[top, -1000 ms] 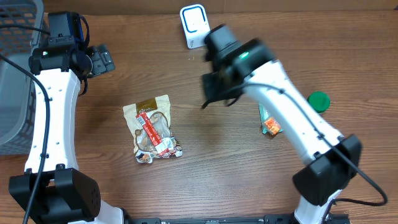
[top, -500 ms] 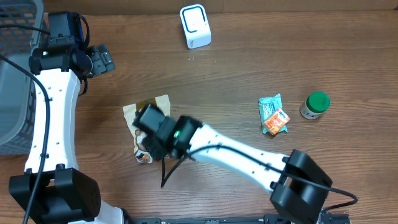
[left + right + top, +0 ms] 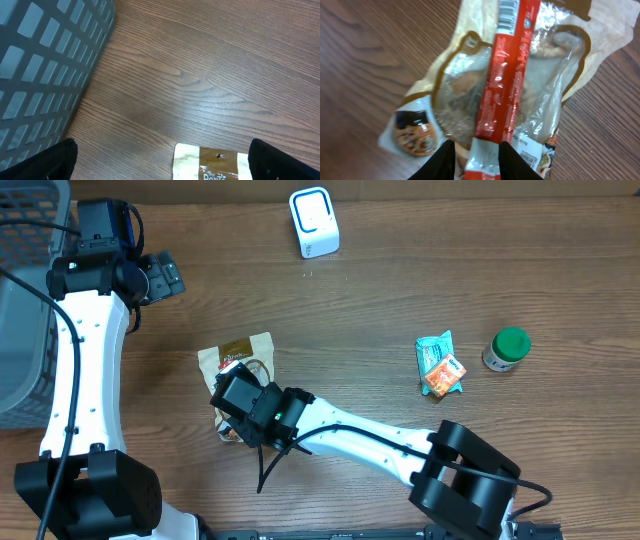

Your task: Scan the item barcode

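Note:
The robot's right gripper has its narrowed fingers at the red stick packet but hasn't pinched it yet, so it should keep closing on the packet (image 3: 483,156) before lifting.
A tan snack pouch (image 3: 243,352) lies flat left of the table's middle, with a red stick packet (image 3: 507,80) on top of it. A barcode (image 3: 509,15) shows at the stick's far end. My right gripper (image 3: 477,161) hangs low over the pouch's near end. Its jaws are narrowed and stand either side of the stick's white end, with a gap on the left side. From overhead the right wrist (image 3: 250,408) covers that spot. The white scanner (image 3: 313,222) stands at the back. My left gripper (image 3: 165,277) is wide open, above bare wood near the pouch's top edge (image 3: 210,162).
A grey slatted basket (image 3: 25,300) fills the left edge and sits close to the left gripper (image 3: 40,65). A teal and orange packet (image 3: 440,365) and a green-lidded jar (image 3: 508,348) lie to the right.
The right arm swung from beside the scanner down over the pouch, and its jaws have narrowed around the red stick. The left arm has not moved.

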Robot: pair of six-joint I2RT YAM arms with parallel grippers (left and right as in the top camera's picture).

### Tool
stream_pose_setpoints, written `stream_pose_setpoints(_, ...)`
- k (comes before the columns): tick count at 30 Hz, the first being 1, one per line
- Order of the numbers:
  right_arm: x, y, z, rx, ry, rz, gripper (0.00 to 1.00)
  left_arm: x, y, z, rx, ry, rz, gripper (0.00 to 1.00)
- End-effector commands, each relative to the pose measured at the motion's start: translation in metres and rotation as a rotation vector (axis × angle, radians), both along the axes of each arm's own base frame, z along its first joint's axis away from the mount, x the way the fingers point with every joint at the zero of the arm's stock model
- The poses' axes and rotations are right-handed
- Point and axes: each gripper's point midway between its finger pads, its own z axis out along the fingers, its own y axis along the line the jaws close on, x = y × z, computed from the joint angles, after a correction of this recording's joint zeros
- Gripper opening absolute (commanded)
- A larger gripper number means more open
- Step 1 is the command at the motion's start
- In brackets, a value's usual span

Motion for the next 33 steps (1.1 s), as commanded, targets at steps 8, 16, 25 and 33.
stream_pose_setpoints(8,0.001,-0.008,-0.047,-0.1,0.01,-0.013,0.22,0.002,-0.001,0.01,-0.01,-0.032,0.015,1.0)
stream_pose_setpoints(16,0.0,-0.01,-0.053,-0.112,0.016,-0.013,0.39,0.002,-0.001,0.01,-0.01,-0.032,0.015,1.0)
stream_pose_setpoints(25,0.006,-0.006,-0.048,-0.094,0.007,-0.02,0.43,0.002,-0.001,0.01,-0.01,-0.032,0.015,1.0)
stream_pose_setpoints(33,0.009,0.0,-0.028,-0.072,-0.004,-0.021,0.16,0.002,-0.002,0.01,-0.01,-0.032,0.012,1.0)
